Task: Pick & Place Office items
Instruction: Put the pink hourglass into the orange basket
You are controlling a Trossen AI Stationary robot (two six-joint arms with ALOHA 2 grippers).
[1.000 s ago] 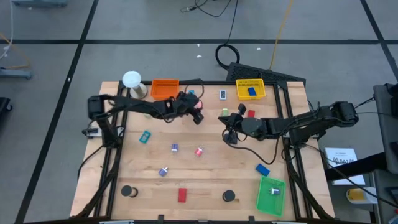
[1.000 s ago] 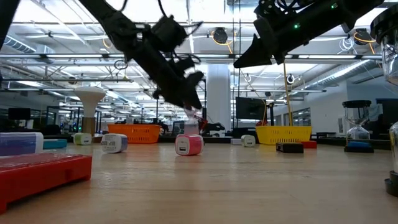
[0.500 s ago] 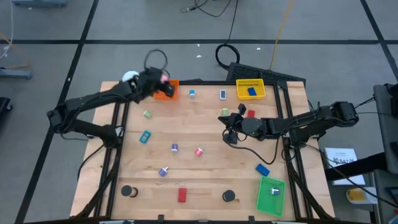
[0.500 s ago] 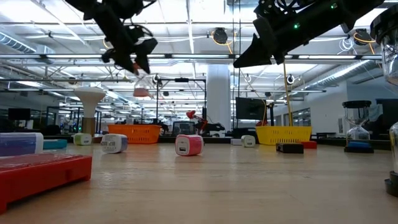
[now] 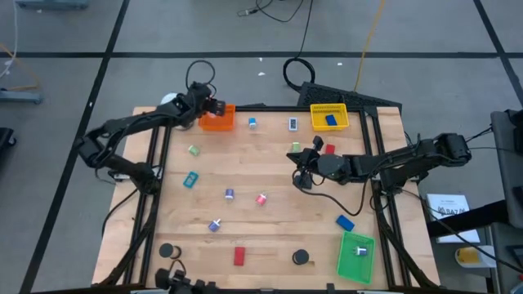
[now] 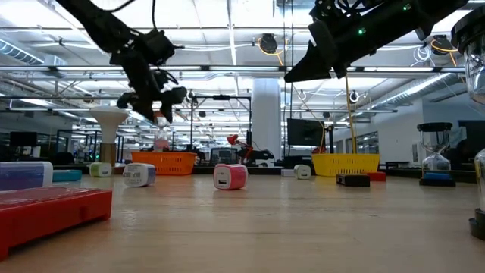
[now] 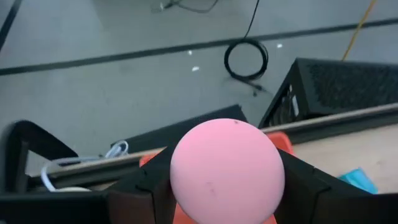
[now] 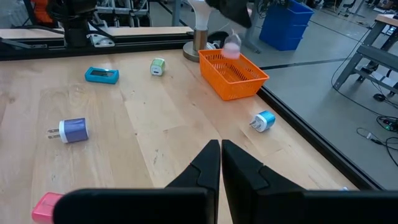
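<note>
Next, my left gripper releases the round pink piece in the orange tray's far corner (image 5: 226, 109), on the side toward the yellow tray.
My left gripper (image 5: 216, 106) hangs over the orange tray (image 5: 216, 121) at the table's far left, shut on a round pink piece (image 7: 227, 171). The right wrist view shows the same pink piece (image 8: 231, 45) above the orange tray (image 8: 235, 74). My right gripper (image 5: 301, 181) hovers shut and empty over the middle right of the table. Several small office items lie on the wood: a pink plug-like piece (image 5: 261, 198), a purple one (image 5: 230, 193), a teal one (image 5: 190, 180), a red block (image 5: 239, 256) and two black discs (image 5: 167, 251) (image 5: 301, 257). My left gripper pinches the round pink piece between its two fingers (image 7: 140, 193), one on each of its opposite sides (image 7: 179, 183). The fingers slant down toward the table's far edge. The piece is lifted clear, above the orange tray.
A white, funnel-shaped piece on a round base (image 5: 172, 104) stands just left of the orange tray. A yellow tray (image 5: 328, 117) holding a blue block sits at the far right, and a green tray (image 5: 355, 255) at the near right. A black frame edges the table.
My left gripper has carried the pink piece from the far middle of the table toward the far left edge, rising and rolling on the way. It now hangs over the orange tray. The piece stays between the fingers.
</note>
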